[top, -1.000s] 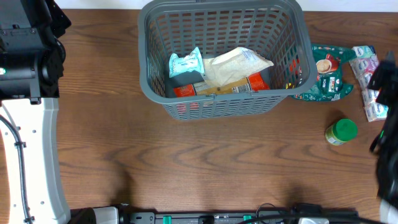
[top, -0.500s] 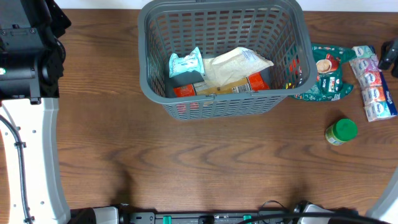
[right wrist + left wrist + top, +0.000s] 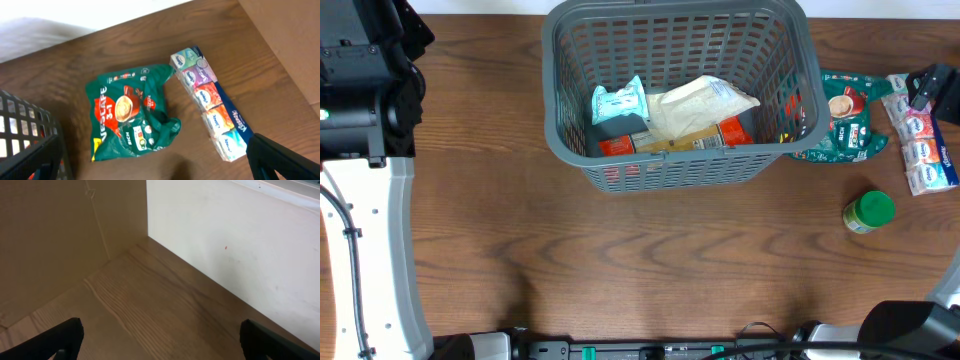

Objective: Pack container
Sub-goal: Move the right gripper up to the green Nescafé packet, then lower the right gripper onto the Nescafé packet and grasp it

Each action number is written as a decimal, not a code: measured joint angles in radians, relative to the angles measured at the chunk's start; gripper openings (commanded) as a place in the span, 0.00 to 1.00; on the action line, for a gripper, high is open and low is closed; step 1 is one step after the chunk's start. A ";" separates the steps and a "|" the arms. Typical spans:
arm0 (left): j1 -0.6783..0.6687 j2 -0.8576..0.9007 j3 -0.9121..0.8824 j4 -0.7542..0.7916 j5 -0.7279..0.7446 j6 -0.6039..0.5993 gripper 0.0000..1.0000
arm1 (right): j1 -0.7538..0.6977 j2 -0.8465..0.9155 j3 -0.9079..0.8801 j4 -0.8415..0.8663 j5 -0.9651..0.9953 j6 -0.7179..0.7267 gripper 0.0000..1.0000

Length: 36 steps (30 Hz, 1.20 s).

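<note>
The printed red mug point(image 3: 847, 105) point(image 3: 131, 104) is in the middle of the green coffee bag. I move my right gripper there next and close it on that spot.
The container point(image 3: 680, 165), a dark grey lattice basket, stands at the table's far middle. In it lie a light blue wipes pack point(image 3: 620, 102), a cream bag point(image 3: 703, 103) and a red-orange packet point(image 3: 735, 132). Just right of it lie a green coffee bag point(image 3: 845, 115) point(image 3: 132, 112) and a strip of tissue packs point(image 3: 920, 140) point(image 3: 210, 100). My right gripper point(image 3: 932, 88) point(image 3: 166, 170) hangs open above these two, with nothing between its fingers. My left gripper point(image 3: 162, 345) is open over bare wood at the far left, away from the container.
A small green-lidded jar point(image 3: 869, 211) stands on the table in front of the coffee bag. The left arm's body point(image 3: 365, 90) fills the far left corner. A pale wall point(image 3: 240, 245) runs along the table's back edge.
My right arm has moved down and a little to the left, still over the back end of the tissue packs but leaving most of them in view. The left arm and all objects have stayed put.
</note>
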 measured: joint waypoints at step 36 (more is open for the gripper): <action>0.000 0.000 0.000 0.000 0.000 0.000 0.99 | 0.184 0.489 0.014 0.018 0.097 -0.134 0.99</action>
